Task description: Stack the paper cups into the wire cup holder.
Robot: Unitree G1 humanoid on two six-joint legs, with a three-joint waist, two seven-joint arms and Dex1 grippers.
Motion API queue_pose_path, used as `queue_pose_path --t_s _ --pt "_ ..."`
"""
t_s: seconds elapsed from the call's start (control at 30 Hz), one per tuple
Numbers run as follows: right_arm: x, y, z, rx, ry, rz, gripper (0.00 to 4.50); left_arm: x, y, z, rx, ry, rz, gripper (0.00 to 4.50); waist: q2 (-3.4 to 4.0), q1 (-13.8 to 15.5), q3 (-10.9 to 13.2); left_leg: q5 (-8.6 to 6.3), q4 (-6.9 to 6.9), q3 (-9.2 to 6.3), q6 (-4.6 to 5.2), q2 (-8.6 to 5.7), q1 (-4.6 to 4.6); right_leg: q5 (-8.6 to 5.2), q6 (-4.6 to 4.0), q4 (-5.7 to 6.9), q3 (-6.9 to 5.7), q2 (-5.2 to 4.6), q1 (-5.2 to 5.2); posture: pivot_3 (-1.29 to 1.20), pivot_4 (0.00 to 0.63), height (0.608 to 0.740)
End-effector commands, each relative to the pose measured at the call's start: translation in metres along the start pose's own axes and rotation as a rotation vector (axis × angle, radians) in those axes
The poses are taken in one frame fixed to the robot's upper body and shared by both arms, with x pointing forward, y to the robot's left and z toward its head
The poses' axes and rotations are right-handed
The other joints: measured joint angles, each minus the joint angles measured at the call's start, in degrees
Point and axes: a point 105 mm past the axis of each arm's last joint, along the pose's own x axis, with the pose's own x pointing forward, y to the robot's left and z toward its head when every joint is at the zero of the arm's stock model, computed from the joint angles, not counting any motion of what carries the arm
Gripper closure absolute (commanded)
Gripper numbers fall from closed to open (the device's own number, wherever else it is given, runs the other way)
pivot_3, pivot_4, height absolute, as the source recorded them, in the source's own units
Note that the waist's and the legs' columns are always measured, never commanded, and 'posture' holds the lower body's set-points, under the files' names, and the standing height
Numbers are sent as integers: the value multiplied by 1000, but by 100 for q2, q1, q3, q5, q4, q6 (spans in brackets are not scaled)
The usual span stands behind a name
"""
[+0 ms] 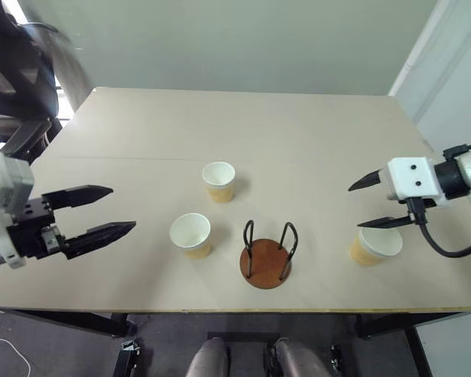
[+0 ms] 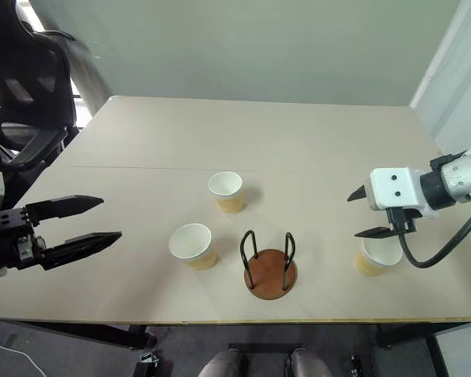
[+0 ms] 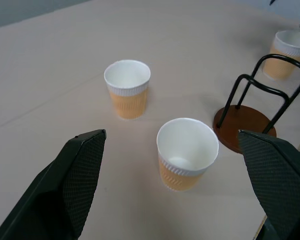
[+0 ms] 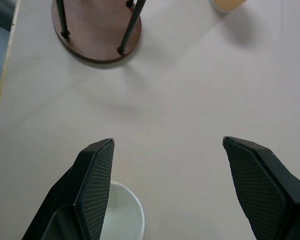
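Observation:
My right gripper needs to close on the near side of the rim (image 1: 386,255) of the paper cup below it, with one finger inside the cup.
Three tan paper cups with white insides stand upright on the table: one at the centre (image 1: 219,181), one nearer the front (image 1: 191,235), one at the right (image 1: 374,245). Between the front cup and the right one stands the wire cup holder (image 1: 266,262), a brown disc with black wire loops and nothing in it. My left gripper (image 1: 108,210) hovers open at the left, pointing toward the front cup (image 3: 186,152). My right gripper (image 1: 374,203) hangs open and empty just above the right cup, whose rim (image 4: 121,215) shows beside one finger.
The pale wooden table (image 1: 298,133) runs back to a grey wall. A black office chair (image 2: 27,94) stands past its far left corner. A black cable (image 1: 439,239) loops from my right wrist near the table's right edge.

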Motion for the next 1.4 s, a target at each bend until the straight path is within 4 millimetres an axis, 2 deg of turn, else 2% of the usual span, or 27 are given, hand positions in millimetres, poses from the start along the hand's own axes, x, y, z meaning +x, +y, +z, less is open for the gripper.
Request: queue_pose_path --t_s 0.03,0.13,0.27,0.4,0.47,0.57,0.77,0.83,1.13,1.4 --pt "-39 -2 1 56 41 -99 960 4 -2 9 51 -2 -69 0 2 40 1 0 1 0 1 0 -4 -1 1 0 0 0 -2 0 150 740" --pt "-46 14 1 105 56 -64 960 16 -8 9 42 -19 -136 0 0 89 0 -11 3 -1 -2 -4 -13 -10 11 -2 1 -1 -3 0 150 740" --pt "-33 31 5 143 46 -21 960 41 -24 9 39 -52 -276 0 -9 81 0 -38 5 4 -15 -4 4 -40 9 2 1 -1 37 0 150 740" --pt "-22 46 4 197 46 12 960 49 -39 17 41 -76 -402 0 -19 45 7 -38 28 12 -26 -6 3 -49 25 9 2 0 41 0 150 740" --pt "-19 51 2 212 53 14 960 51 -46 14 40 -55 -444 0 -19 30 7 -36 37 24 -35 -6 3 -55 36 9 12 -1 42 0 150 740" --pt "-13 54 -3 235 72 7 960 52 -43 7 41 -21 -439 0 -18 29 7 -43 48 33 -32 -8 3 -64 52 7 20 -1 46 0 150 740" --pt "-10 59 -17 259 116 11 960 54 -44 8 46 -28 -435 0 -19 36 6 -70 82 30 -2 -9 10 -69 67 7 26 -1 45 0 150 740" --pt "-8 61 -23 264 130 16 960 54 -44 7 44 -26 -427 0 -19 42 6 -103 88 31 51 -10 9 -66 72 6 28 -2 45 0 150 740" --pt "-4 67 -39 270 162 39 960 49 -45 4 35 -18 -397 0 -19 45 6 -105 91 32 53 -11 12 -61 71 10 29 -3 46 0 150 740" --pt "19 72 -49 267 155 58 960 45 -46 6 34 -22 -375 0 -20 41 5 -105 93 32 54 -10 16 -54 72 11 29 -3 48 0 150 740"
